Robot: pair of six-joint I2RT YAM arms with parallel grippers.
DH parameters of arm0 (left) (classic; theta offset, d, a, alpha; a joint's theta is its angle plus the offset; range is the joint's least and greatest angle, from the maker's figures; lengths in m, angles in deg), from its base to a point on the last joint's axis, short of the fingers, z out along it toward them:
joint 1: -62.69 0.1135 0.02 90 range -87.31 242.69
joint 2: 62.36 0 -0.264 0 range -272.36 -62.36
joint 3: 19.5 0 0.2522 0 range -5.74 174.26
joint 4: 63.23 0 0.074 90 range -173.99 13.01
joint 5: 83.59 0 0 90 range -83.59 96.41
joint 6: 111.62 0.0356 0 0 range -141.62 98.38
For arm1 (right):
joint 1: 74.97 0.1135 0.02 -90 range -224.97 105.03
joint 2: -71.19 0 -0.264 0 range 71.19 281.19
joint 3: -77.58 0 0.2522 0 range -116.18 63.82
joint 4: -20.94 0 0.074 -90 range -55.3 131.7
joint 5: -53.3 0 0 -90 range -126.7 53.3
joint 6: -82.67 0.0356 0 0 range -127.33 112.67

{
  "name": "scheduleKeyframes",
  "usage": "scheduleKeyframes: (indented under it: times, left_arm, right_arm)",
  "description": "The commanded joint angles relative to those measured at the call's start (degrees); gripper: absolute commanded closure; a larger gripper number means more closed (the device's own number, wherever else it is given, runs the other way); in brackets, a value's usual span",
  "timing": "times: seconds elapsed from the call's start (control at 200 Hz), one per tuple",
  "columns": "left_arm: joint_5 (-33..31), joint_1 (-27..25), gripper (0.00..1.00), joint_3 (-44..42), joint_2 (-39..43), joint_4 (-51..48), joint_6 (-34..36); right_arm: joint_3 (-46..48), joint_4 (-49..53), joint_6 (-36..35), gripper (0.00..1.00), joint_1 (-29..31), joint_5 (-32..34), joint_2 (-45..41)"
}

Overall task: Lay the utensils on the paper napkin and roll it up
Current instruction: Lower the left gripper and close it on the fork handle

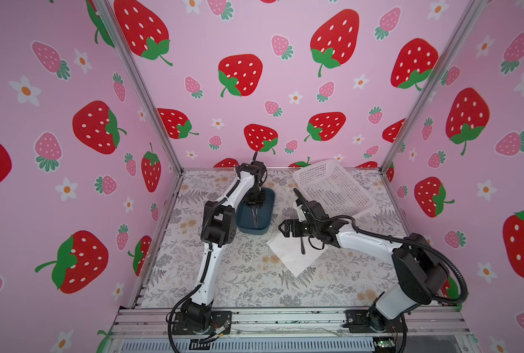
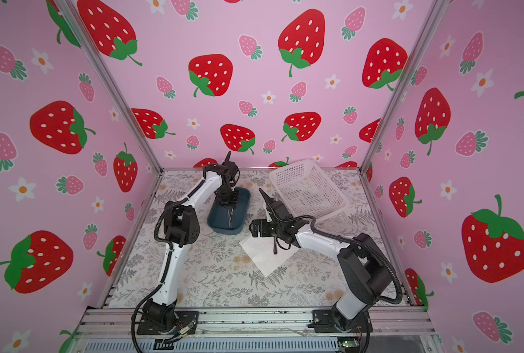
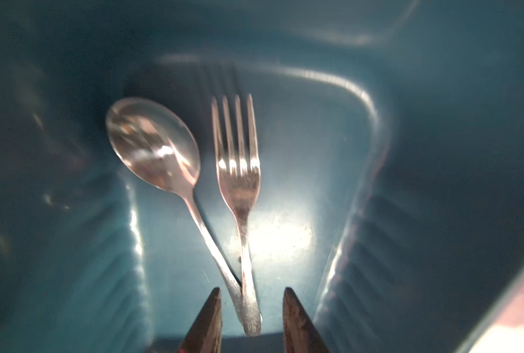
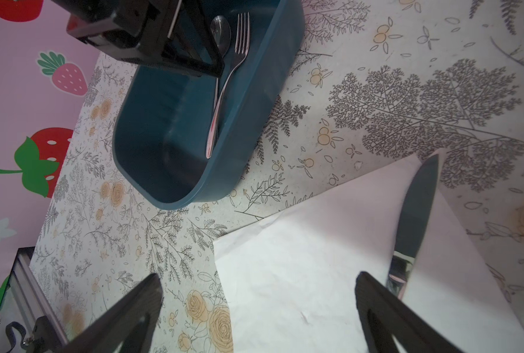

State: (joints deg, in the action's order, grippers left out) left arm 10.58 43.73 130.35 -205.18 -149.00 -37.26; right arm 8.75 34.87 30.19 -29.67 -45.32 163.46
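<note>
My left gripper is open above the spoon and fork, already past their crossed handle ends, so it should go down next and take the fork alone by its handle (image 3: 243,226).
A silver spoon (image 3: 153,146) and a fork (image 3: 239,171) lie side by side on the floor of the blue tub (image 3: 438,183), their handles crossing at the ends. My left gripper (image 3: 252,290) reaches down into the tub (image 1: 266,227), and its fingers are open above the spoon and fork, past those handle ends. The white paper napkin (image 4: 315,259) lies flat on the table (image 1: 288,255). A knife (image 4: 416,214) rests on the napkin near one edge. My right gripper (image 4: 259,276) hovers open just above the napkin's corner and holds nothing.
A white perforated basket (image 1: 334,186) leans tilted at the back right, behind the right arm. The blue tub (image 2: 242,198) stands at the back centre-left, a short way from the napkin (image 2: 260,255). Pink strawberry walls enclose the floral table on three sides.
</note>
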Motion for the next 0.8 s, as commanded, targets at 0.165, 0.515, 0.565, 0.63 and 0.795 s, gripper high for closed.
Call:
scheduleKeyframes:
  times: [0.165,0.515,0.565,0.63,0.795]
  left_arm:
    - [3.0,0.8,0.67,3.0,-4.1,-1.7,0.8]
    - [3.1,0.6,0.69,1.4,-4.7,-0.5,-0.1]
    - [2.1,0.5,0.7,1.0,-4.7,-0.5,-0.1]
    - [1.3,0.2,0.72,0.5,-4.7,-0.3,-0.1]
    - [1.9,-0.1,0.75,0.3,-6.3,-0.9,-0.1]
  right_arm:
    - [0.3,0.8,0.6,0.0,-0.4,1.0,-1.2]
    - [0.3,1.3,0.6,0.0,-0.5,1.0,-0.7]
    - [0.3,1.4,0.7,0.0,-0.5,1.0,-0.6]
    - [0.3,1.5,0.7,0.0,-0.5,1.0,-0.6]
    - [0.4,1.9,0.5,0.0,-0.5,1.2,-0.7]
